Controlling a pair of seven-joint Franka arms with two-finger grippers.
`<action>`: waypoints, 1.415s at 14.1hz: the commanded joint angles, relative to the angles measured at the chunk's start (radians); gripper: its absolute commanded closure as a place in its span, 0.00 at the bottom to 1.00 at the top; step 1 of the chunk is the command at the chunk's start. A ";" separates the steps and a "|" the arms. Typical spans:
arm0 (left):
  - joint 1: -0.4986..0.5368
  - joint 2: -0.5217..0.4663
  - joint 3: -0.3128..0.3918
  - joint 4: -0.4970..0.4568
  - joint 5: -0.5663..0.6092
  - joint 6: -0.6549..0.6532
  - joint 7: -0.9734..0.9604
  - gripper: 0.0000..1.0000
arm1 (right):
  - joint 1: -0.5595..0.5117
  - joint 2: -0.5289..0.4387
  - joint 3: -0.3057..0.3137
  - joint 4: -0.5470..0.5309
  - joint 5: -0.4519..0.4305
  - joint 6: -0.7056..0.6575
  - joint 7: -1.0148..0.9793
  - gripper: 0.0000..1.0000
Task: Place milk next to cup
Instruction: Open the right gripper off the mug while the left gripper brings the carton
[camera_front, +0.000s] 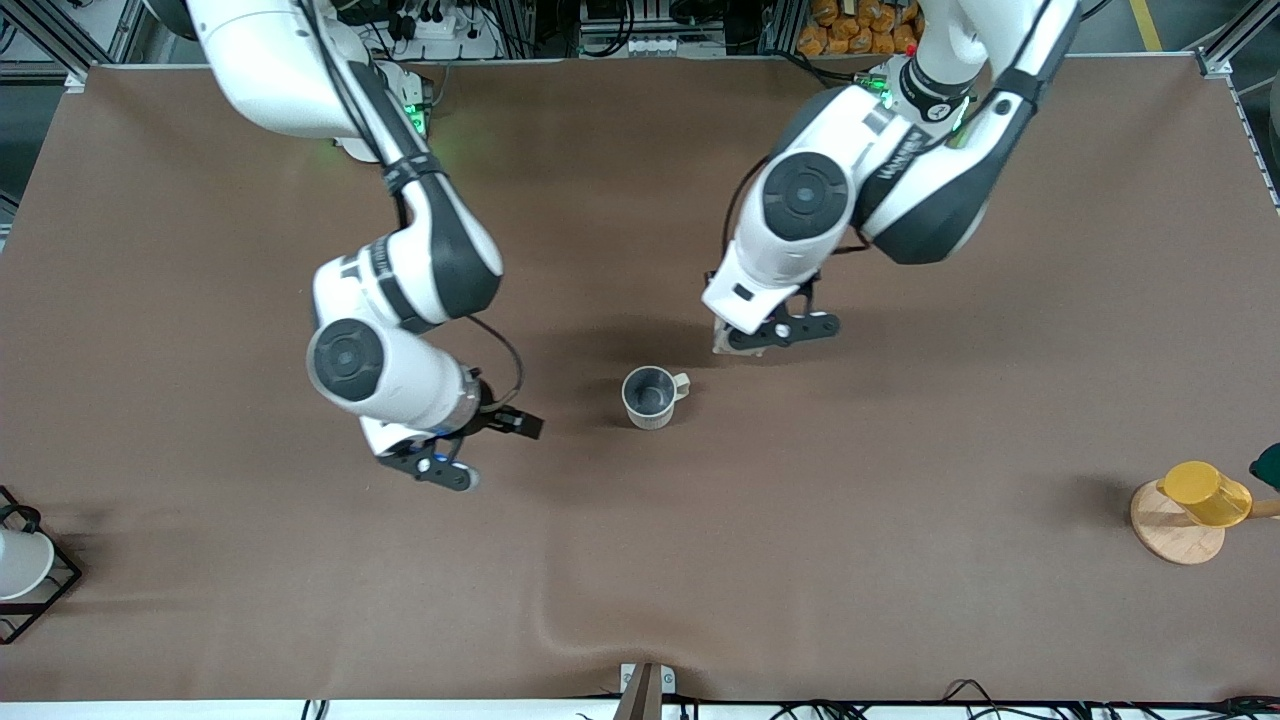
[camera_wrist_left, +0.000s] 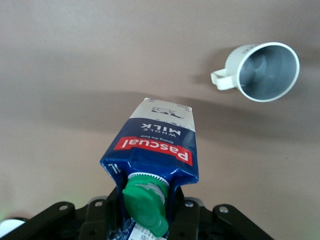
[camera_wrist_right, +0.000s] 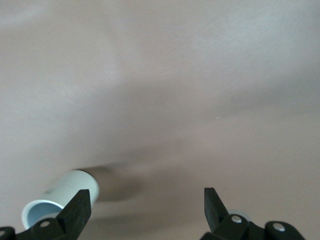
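Note:
Next, my left gripper puts the milk down on the table (camera_front: 653, 370) (camera_wrist_left: 241, 105) against the near side of the cup, the side facing my arm bases. The milk is held tilted over the table now.
The milk (camera_wrist_left: 155, 145), a dark blue carton with a red band, white end and green cap (camera_wrist_left: 145, 202), is held tilted in my left gripper (camera_wrist_left: 145, 210), which is shut on its cap end. In the front view my left gripper (camera_front: 762, 335) is over bare table a short way from the cup, on its handle side, and only the carton's pale end (camera_front: 724, 345) peeks out. The cup (camera_front: 652, 395) is a cream mug with a grey inside, standing upright mid-table; it also shows in the left wrist view (camera_wrist_left: 262, 70). My right gripper (camera_front: 445, 470) (camera_wrist_right: 145, 207) is open and empty.
A yellow cup (camera_front: 1205, 493) hangs on a wooden stand with a round base (camera_front: 1170, 535) at the left arm's end, beside a dark green object (camera_front: 1268, 465) at the picture's edge. A plain white cup (camera_front: 20, 562) in a black wire stand sits at the right arm's end; a white cup (camera_wrist_right: 55, 200) shows by my right fingers.

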 joint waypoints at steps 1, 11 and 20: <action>-0.057 0.049 0.004 0.058 -0.016 -0.005 -0.085 0.67 | -0.071 -0.023 0.017 -0.018 -0.012 -0.075 -0.156 0.00; -0.148 0.167 0.015 0.132 -0.010 0.108 -0.174 0.66 | -0.202 -0.054 0.008 -0.010 -0.035 -0.103 -0.377 0.00; -0.298 0.239 0.177 0.198 -0.010 0.142 -0.160 0.66 | -0.397 -0.167 0.014 0.002 -0.041 -0.221 -0.560 0.00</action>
